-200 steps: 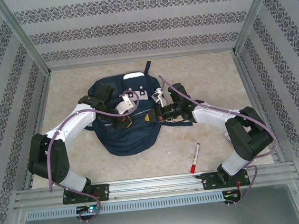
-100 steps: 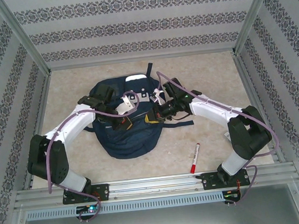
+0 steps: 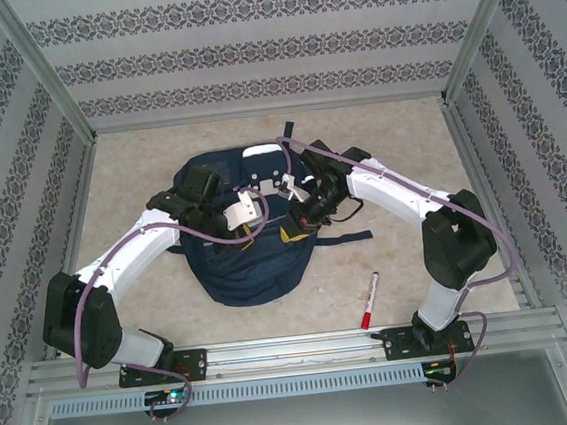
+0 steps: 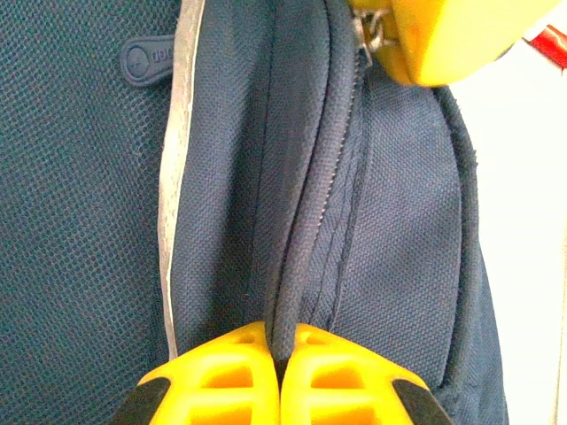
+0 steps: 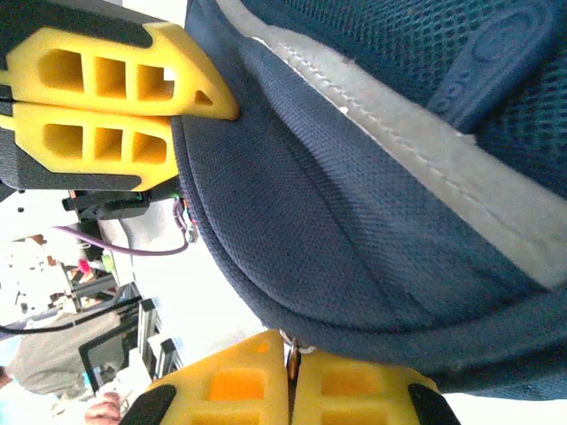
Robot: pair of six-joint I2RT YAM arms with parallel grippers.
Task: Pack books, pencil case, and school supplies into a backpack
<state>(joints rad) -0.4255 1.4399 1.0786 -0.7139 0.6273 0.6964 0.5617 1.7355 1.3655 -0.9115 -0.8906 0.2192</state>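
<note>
My left gripper pinches the fold along the zipper's path, so it steadies the fabric as my right gripper holds the zipper pull point(image 4: 376, 32).
The navy backpack point(image 3: 241, 267) lies flat in the middle of the table. My left gripper point(image 3: 248, 230) is shut on a dark fabric ridge beside the zipper point(image 4: 282, 341). My right gripper point(image 3: 289, 232) is shut on the small metal zipper pull point(image 5: 291, 352) at the backpack's edge point(image 5: 372, 266), close to the left fingers point(image 5: 106, 84). A yellow right finger point(image 4: 452, 35) shows at the top of the left wrist view. The white marker with a red cap point(image 3: 370, 300) lies on the table to the right of the backpack. The books and the pencil case are out of view.
A dark strap point(image 3: 341, 237) trails right from the backpack. Patterned walls and metal frame posts point(image 3: 474, 154) close in the table on three sides. A metal rail point(image 3: 297, 350) carries both arm bases at the near edge.
Both grippers have moved a little toward the near side and to the right over the backpack. The right arm's elbow has swung in and up. The grips look unchanged.
</note>
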